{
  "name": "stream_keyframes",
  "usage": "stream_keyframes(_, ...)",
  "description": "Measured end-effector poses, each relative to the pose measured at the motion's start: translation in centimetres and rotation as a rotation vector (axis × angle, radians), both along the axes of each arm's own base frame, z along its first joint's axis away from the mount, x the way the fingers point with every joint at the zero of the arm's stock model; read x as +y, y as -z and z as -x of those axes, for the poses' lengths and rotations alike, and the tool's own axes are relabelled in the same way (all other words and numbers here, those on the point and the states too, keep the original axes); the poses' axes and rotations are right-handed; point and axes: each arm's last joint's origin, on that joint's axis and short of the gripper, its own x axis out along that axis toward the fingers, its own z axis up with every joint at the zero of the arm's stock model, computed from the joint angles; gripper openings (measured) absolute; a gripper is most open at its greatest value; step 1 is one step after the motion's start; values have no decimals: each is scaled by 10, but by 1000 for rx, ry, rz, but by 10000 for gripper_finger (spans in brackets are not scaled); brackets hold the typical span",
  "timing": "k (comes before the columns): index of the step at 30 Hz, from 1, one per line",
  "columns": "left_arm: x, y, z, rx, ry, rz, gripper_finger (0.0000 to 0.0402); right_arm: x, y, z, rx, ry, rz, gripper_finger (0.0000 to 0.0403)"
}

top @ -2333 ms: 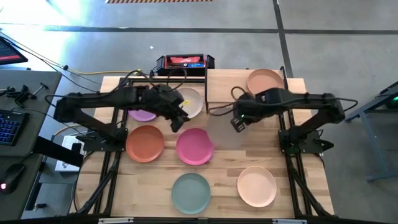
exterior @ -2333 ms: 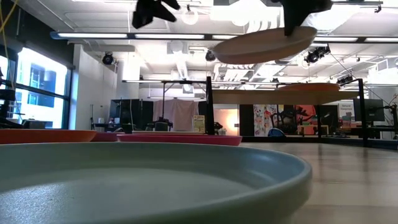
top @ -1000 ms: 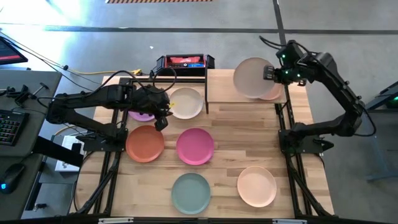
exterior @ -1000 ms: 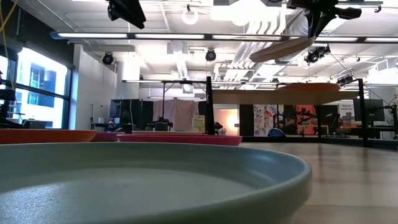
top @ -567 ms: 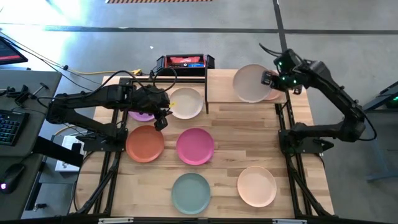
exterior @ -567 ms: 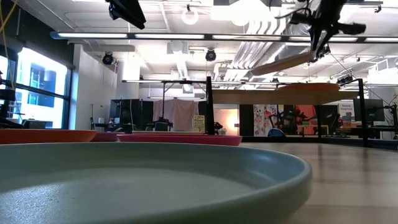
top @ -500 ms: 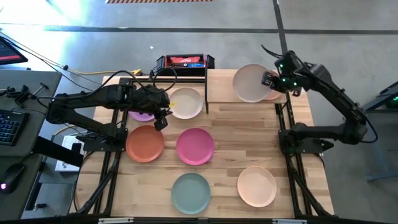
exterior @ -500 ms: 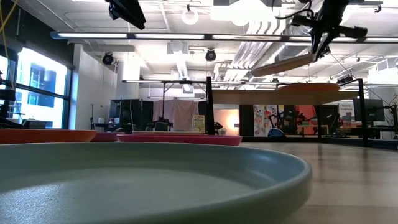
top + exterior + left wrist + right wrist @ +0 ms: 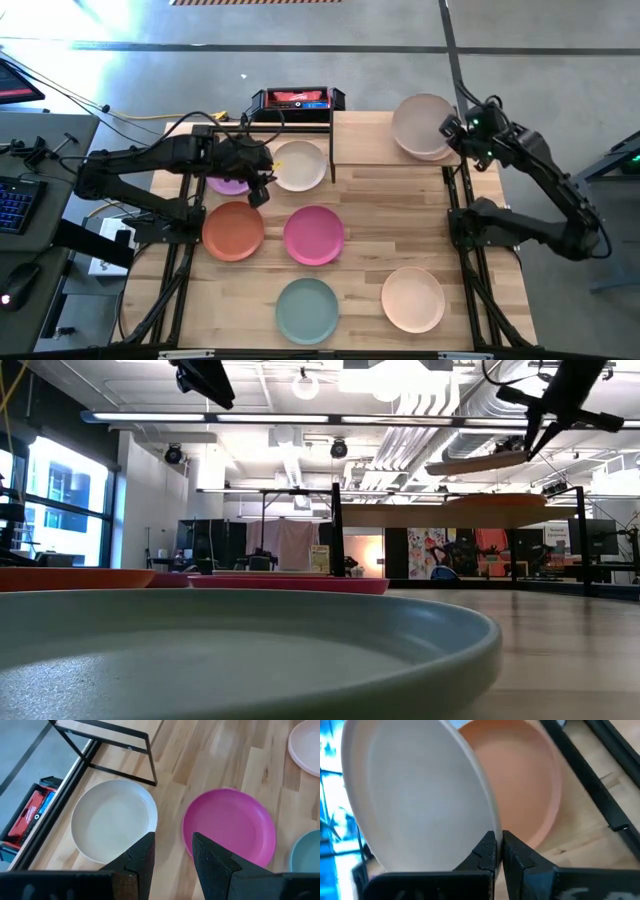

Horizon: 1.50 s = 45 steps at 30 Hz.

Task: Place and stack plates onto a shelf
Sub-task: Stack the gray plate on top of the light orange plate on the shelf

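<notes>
The robot's right gripper should set the grey-beige plate down on the tan-brown plate (image 9: 424, 135) (image 9: 506, 781) that lies on the light-wood shelf. The grey-beige plate now hovers over the tan-brown one.
My right gripper (image 9: 452, 130) is shut on a grey-beige plate (image 9: 421, 122), carried above the light-wood shelf (image 9: 365, 140) at the table's far right. A tan-brown plate (image 9: 530, 785) lies on the shelf beneath it. In the low view the held plate (image 9: 478, 463) hovers over the tan one (image 9: 495, 500). My left gripper (image 9: 172, 855) is open and hangs above the table between the cream-white plate (image 9: 112, 817) and the pink plate (image 9: 227, 827), touching nothing. The purple plate (image 9: 228, 184) lies partly hidden under the left arm. My right gripper pinches the grey-beige plate's rim (image 9: 492, 827) between its two fingers, at the plate's right-hand edge (image 9: 445, 128). The fingers come from the table's right side, pointing steeply down. The plate is lifted clear, slightly tilted with the held side higher, above the tan-brown plate.
On the tabletop lie an orange plate (image 9: 233, 230), a pale teal plate (image 9: 307, 310) and a peach plate (image 9: 413, 298). A red-and-black box (image 9: 297, 100) sits at the far edge. The shelf's left half is bare; its black post (image 9: 332, 150) stands beside the cream-white plate.
My right gripper has carried the grey-beige plate toward the table's right edge, until it hangs over the tan-brown plate. The plate has tipped from a steeper slant to nearly level. The gripper has stayed shut on it.
</notes>
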Motion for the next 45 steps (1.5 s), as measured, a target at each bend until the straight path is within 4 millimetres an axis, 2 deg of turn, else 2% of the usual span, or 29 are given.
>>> stream_keyframes(11,5,0,1,11,-7,-11,117,-2,25,4,-25,96,-96,0)
stream_keyframes(19,7,0,1,17,0,-24,117,-2,26,5,-7,157,-80,0)
stream_keyframes(31,15,0,3,23,-22,-34,117,-14,33,-4,34,155,-134,0)
stream_keyframes(45,17,0,3,30,-17,-45,117,-14,34,-4,51,144,-125,1)
